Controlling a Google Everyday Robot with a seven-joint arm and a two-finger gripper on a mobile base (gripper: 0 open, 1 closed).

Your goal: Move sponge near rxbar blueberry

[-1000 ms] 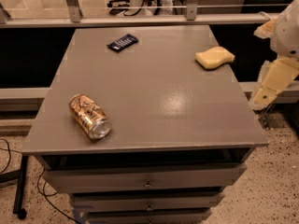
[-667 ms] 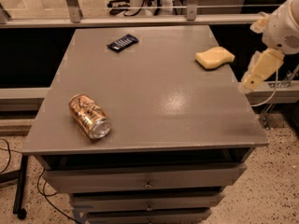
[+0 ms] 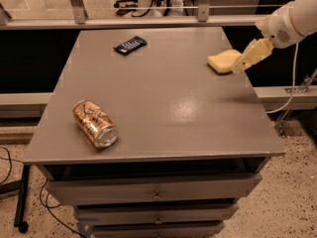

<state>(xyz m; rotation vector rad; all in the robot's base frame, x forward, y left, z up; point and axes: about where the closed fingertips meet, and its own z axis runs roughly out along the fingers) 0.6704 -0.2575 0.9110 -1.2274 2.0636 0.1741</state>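
Note:
Next, I will move my gripper to the pale yellow sponge and close it on its end (image 3: 234,60) that is closest to the white arm.
The pale yellow sponge (image 3: 222,61) lies near the table's right edge, towards the back. The dark navy rxbar blueberry (image 3: 130,44) lies flat at the back of the table, left of centre. My cream-coloured gripper (image 3: 243,63) comes in from the upper right on a white arm. It hangs just right of the sponge and overlaps its right end. Whether it touches the sponge cannot be told.
A gold-orange drink can (image 3: 95,123) lies on its side at the front left of the grey table (image 3: 163,113). Drawers sit under the tabletop. A railing with metal posts (image 3: 79,4) runs behind the table. Cables lie on the floor at left and right.
My gripper and arm have moved up and to the left, from beside the table's right edge to the sponge's right end. The sponge, bar and can have not moved.

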